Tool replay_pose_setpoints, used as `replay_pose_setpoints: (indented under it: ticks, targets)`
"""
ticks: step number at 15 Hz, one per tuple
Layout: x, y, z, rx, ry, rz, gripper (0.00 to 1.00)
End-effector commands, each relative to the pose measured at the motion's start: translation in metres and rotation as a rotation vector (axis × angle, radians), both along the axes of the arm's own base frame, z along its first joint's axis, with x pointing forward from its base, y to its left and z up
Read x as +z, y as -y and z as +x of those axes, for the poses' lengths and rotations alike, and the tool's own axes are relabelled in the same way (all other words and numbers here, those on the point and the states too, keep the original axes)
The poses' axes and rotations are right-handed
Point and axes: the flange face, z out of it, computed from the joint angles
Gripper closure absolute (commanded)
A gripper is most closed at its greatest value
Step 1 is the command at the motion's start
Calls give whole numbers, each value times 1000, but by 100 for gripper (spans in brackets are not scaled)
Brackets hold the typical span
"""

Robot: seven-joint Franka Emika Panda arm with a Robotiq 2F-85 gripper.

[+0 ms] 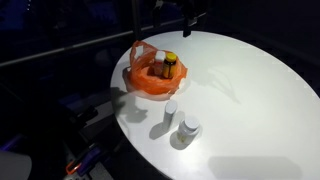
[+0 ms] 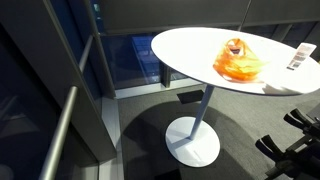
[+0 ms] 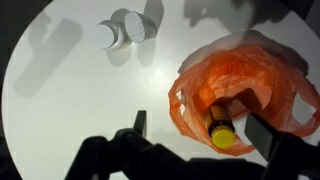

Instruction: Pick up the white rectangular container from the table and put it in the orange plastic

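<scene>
The white rectangular container, the slimmer one standing between the orange plastic bag and the round container, will be gripped by my gripper at its upper end [image 1: 171,105] [image 3: 139,26].
An orange plastic bag [image 1: 150,78] lies open on the round white table [image 1: 250,90]; it also shows in the other exterior view [image 2: 240,62] and in the wrist view [image 3: 250,85]. A brown bottle with a yellow cap [image 3: 222,128] lies inside it. Two white containers stand close together on the table, a small one [image 1: 171,107] and a round one with a cap [image 1: 189,127]; in the wrist view they are at the top [image 3: 126,28]. My gripper [image 3: 203,130] is open and empty, above the bag, with its fingers well above the bottle's cap. It is well apart from the white containers.
The table stands on a single pedestal [image 2: 195,135] with dark floor around it. A white upright item [image 2: 298,58] shows near the table's right edge. The arm's shadow falls across the tabletop [image 3: 50,45].
</scene>
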Motion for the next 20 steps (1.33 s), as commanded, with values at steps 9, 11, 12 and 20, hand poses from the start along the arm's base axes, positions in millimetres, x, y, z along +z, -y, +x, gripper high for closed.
replay_pose_setpoints:
  ticks: [9, 11, 12, 20]
  targets:
    - [-40, 23, 2, 65, -124, 39, 0]
    - [-53, 31, 3, 101, -161, 43, 0]
    - [-59, 33, 2, 119, -184, 43, 0]
    - [-104, 50, -2, 198, -295, 28, 0]
